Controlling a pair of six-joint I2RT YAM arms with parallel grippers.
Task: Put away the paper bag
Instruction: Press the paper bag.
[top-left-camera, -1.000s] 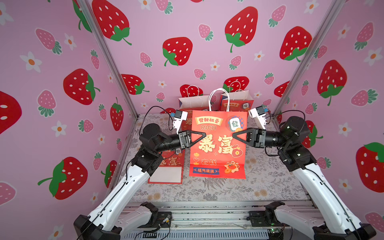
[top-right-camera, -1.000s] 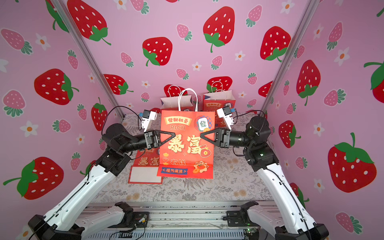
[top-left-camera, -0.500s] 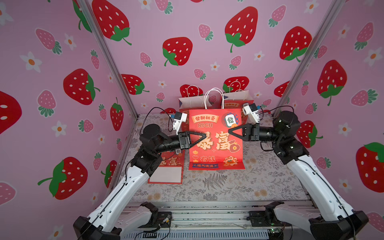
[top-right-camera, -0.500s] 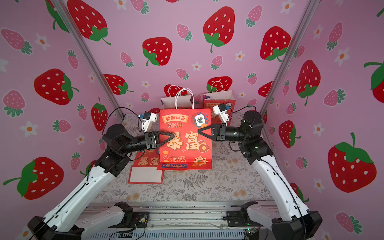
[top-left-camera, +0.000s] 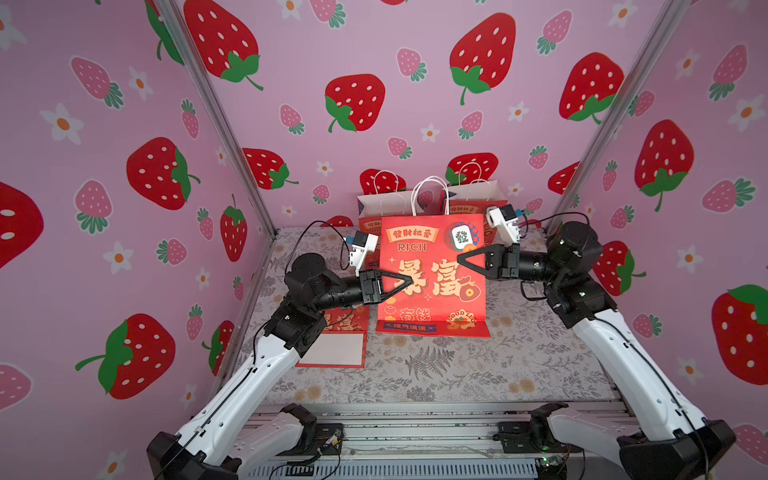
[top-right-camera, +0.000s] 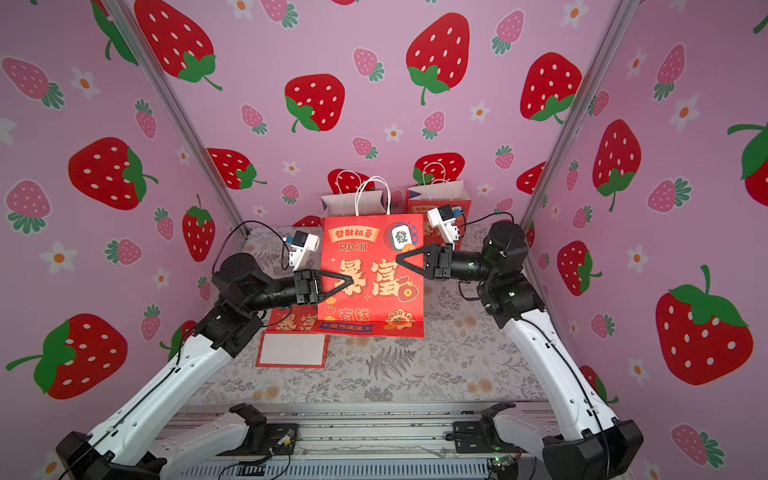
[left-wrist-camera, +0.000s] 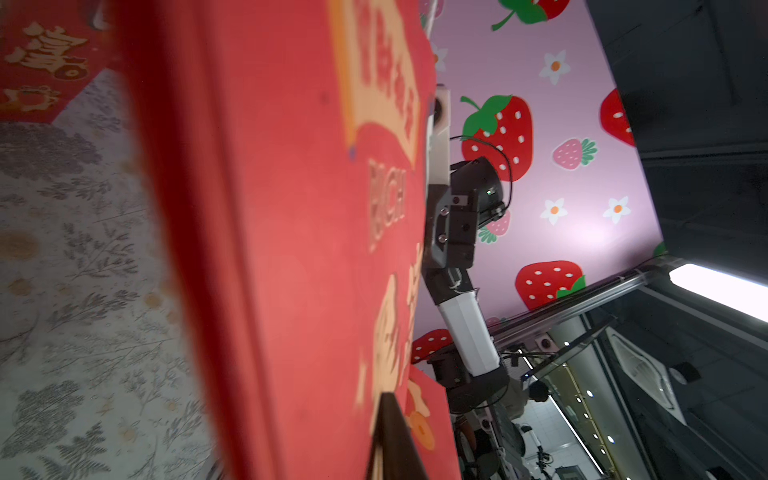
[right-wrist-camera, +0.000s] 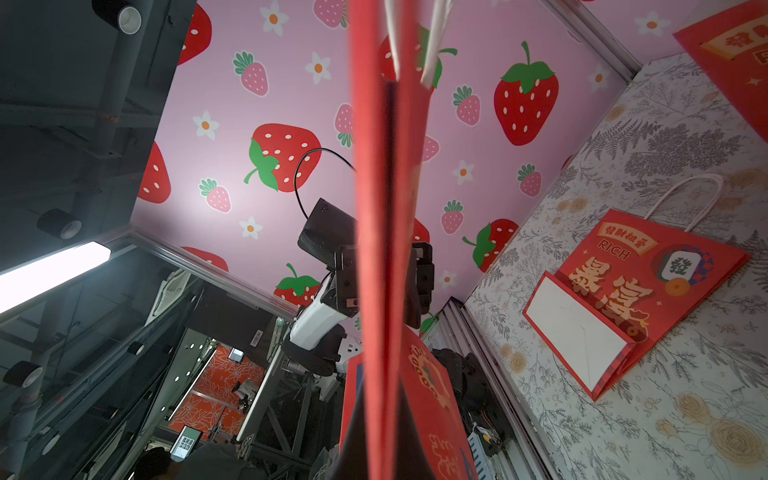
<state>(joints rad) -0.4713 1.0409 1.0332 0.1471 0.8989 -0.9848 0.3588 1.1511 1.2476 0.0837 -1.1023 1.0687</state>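
Next, I open my right gripper, as it pinches the paper bag well above its forward-bent bottom flap, and then take the bag's lower edge (top-left-camera: 484, 304) near the flap.
A flattened red paper bag (top-left-camera: 432, 266) (top-right-camera: 370, 266) with gold characters and white handles (top-left-camera: 430, 193) is held upright above the table in both top views, its bottom flap folded forward in the air. My left gripper (top-left-camera: 409, 281) (top-right-camera: 351, 280) comes in from the left and is shut on the bag's left part; in the left wrist view a dark finger (left-wrist-camera: 390, 440) lies against the red face (left-wrist-camera: 291, 249). From the right, my right gripper (top-left-camera: 459, 259) (top-right-camera: 398, 259) is shut on the bag's right edge, which runs between its fingers (right-wrist-camera: 382, 436).
Another red bag (top-left-camera: 336, 340) lies folded flat on the floral cloth (top-left-camera: 436, 374) under my left arm, also seen in the right wrist view (right-wrist-camera: 615, 299). Two open bags (top-left-camera: 374, 208) (top-left-camera: 473, 195) stand against the back wall. Pink strawberry walls close in three sides.
The bag has moved back a little, its bottom flap still clear of the cloth. My left gripper opened and shut again on the bag. My right arm moved back with it.
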